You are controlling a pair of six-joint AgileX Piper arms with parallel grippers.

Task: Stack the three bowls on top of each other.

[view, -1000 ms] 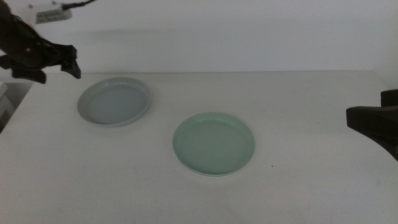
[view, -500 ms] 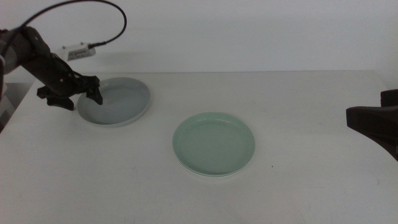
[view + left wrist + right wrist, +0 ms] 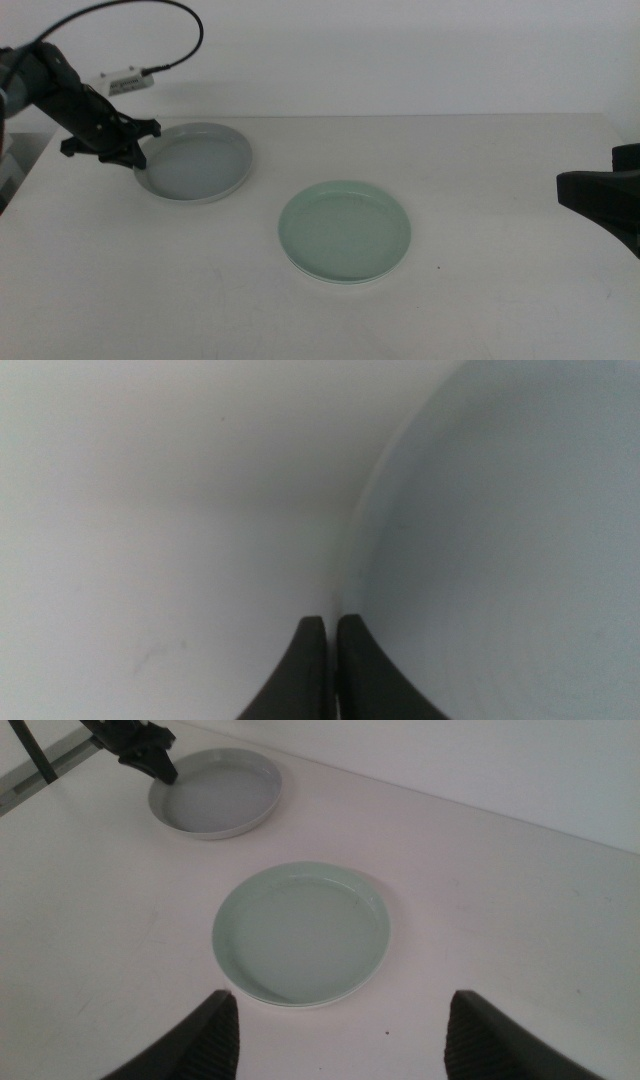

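The grey-blue bowl will go from my left gripper inside the mint green bowl (image 3: 345, 230) near the table's middle.
The grey-blue bowl (image 3: 200, 165) (image 3: 218, 795) lies at the table's far left. My left gripper (image 3: 135, 155) (image 3: 325, 622) is shut on its left rim; in the left wrist view the jaws pinch together right where the rim of the bowl (image 3: 500, 510) runs between them. The mint green bowl (image 3: 343, 230) (image 3: 300, 930) rests flat near the table's middle, with a thin white edge (image 3: 290, 1003) showing under its near rim, apparently the white bowl beneath it. My right gripper (image 3: 600, 200) (image 3: 340, 1040) waits open at the right edge, well short of the green bowl.
The white table (image 3: 480, 300) ends at a pale wall behind the bowls. The left arm's black cable (image 3: 185, 20) arcs above the far left corner. The table's left edge lies just beside the left gripper.
The left gripper came down from above the far left corner to the grey-blue bowl's left rim and closed there. The bowl has since slid slightly right. The right arm has not moved.
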